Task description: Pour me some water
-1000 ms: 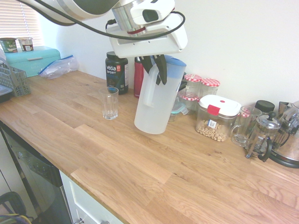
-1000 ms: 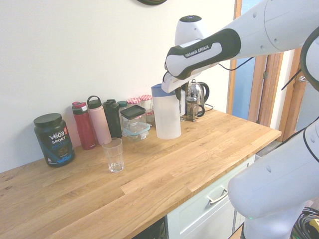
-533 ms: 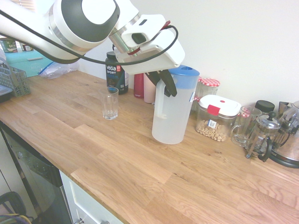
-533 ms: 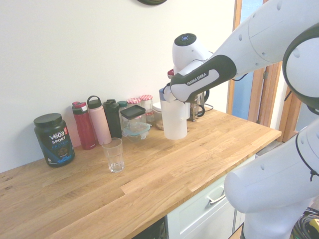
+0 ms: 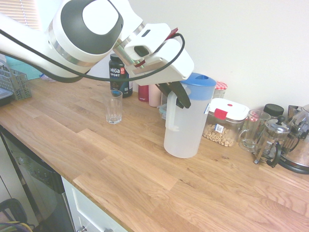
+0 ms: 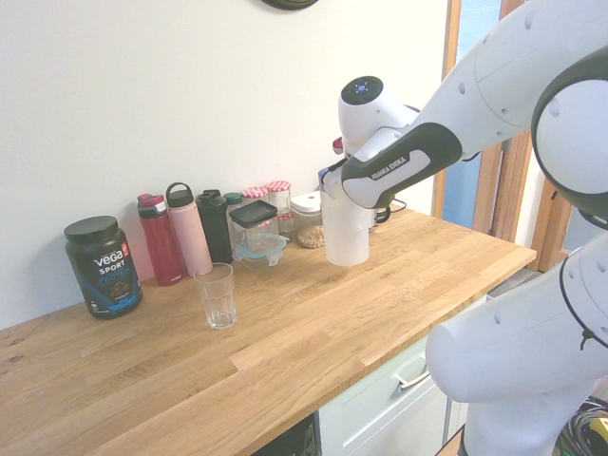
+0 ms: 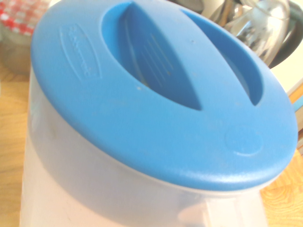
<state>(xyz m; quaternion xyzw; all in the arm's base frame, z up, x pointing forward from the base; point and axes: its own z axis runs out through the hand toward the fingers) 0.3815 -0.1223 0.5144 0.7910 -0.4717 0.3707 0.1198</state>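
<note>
Next, I set the frosted jug upright with my gripper on the bare oak counter [image 6: 348,266] near the cereal container.
The tall frosted jug [image 5: 186,126] with a blue lid [image 7: 156,90] stands upright, right of the middle of the oak counter [image 5: 120,164]. I cannot tell whether its base touches the wood. My gripper [image 5: 176,94] is shut on its white handle, on the side facing the drinking glass [image 5: 114,106]. No water shows in the jug, which looks evenly cloudy down to its base. The empty glass [image 6: 217,295] stands well apart from the jug [image 6: 347,228]. In the wrist view the lid fills the picture.
Behind the jug stand a cereal container [image 5: 224,121], a glass mug [image 5: 251,128], a French press [image 5: 270,140] and a kettle [image 5: 297,150]. A black Vega tub [image 6: 103,266] and three bottles [image 6: 188,228] line the wall. A dish rack [image 5: 12,82] sits far left.
The arm has carried the jug along the counter away from the glass, toward the cereal container and French press. The grip on the handle has stayed the same.
</note>
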